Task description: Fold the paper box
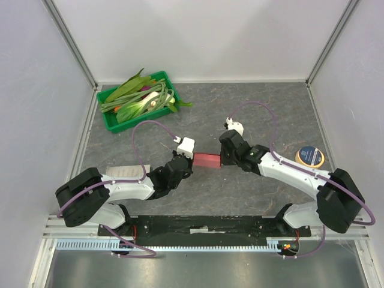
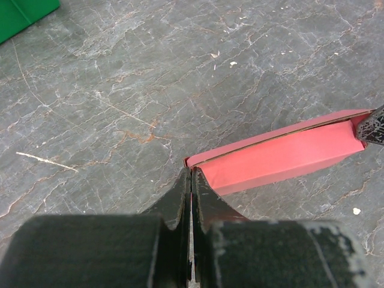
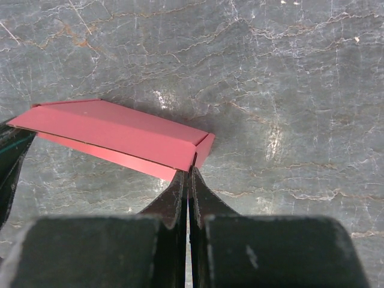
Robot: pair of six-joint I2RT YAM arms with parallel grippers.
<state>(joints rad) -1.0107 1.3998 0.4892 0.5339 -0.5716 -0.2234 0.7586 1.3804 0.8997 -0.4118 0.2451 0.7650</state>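
Next, my right gripper opens and grips the box's end (image 3: 204,149) from the side, because it pinches just a corner edge of the paper box from above.
The paper box (image 1: 207,160) is a pink-red folded strip of card in the middle of the table, stretched between my two grippers. The left gripper (image 1: 192,158) pinches its left end and the right gripper (image 1: 222,161) its right end. In the left wrist view the left gripper (image 2: 191,174) is shut on the near edge of the paper box (image 2: 282,153). The right gripper's tip (image 2: 372,127) shows at the far end. In the right wrist view the right gripper (image 3: 191,171) is shut on the end flap of the paper box (image 3: 120,133), which casts a shadow on the table.
A green tray (image 1: 111,123) full of leafy vegetables stands at the back left; its corner (image 2: 24,15) shows in the left wrist view. A roll of tape (image 1: 310,156) lies at the right. A pale booklet (image 1: 123,171) lies under the left arm. Grey walls close in three sides.
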